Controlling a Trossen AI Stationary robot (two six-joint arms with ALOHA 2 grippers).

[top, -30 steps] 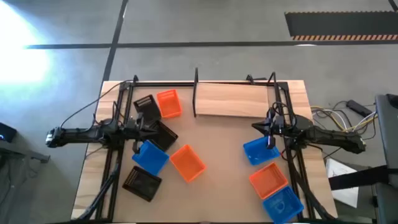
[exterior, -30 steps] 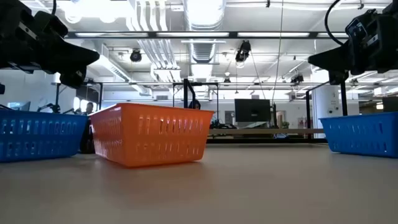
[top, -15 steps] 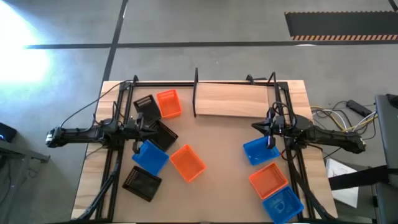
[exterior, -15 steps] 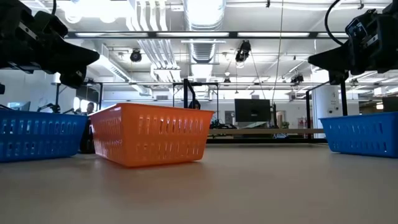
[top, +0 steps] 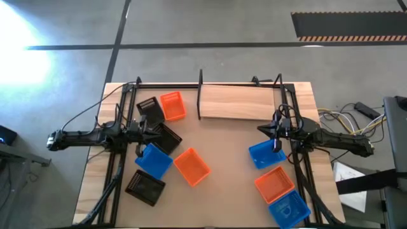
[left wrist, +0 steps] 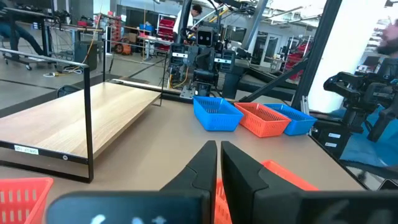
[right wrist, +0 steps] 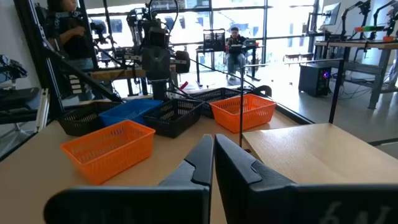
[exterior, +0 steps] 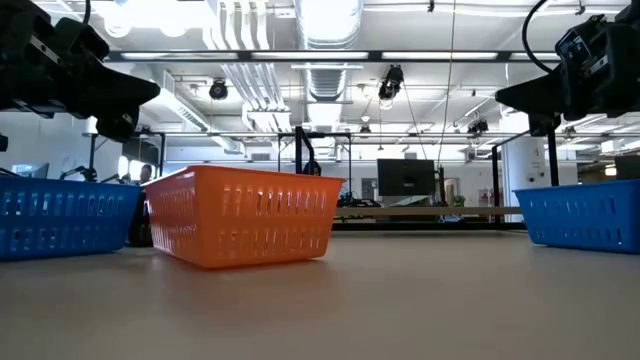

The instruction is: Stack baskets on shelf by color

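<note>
I should next move my left gripper to the orange basket next to the shelf and close it on the basket's near rim (top: 176, 118).
Nine baskets sit on the table. On the left are two black baskets (top: 148, 106) (top: 166, 137), an orange one (top: 172, 106), a blue one (top: 154, 159), another orange one (top: 191, 166) and a third black one (top: 145, 187). On the right, a blue basket (top: 264, 154), an orange basket (top: 275, 184) and another blue basket (top: 289, 207) stand in a row. The shelf (top: 238, 102) stands at the far edge with nothing on its board. My left gripper (top: 145, 131) (left wrist: 218, 155) hovers shut above the left group. My right gripper (top: 269, 130) (right wrist: 213, 149) hovers shut just beyond the right blue basket.
Black rails (top: 116, 165) run along the table's left and right sides. Bare tabletop (top: 222, 143) lies between the two basket groups and in front of the shelf. Cables (top: 343, 121) lie off the right edge. People and other robot stations show in the room beyond.
</note>
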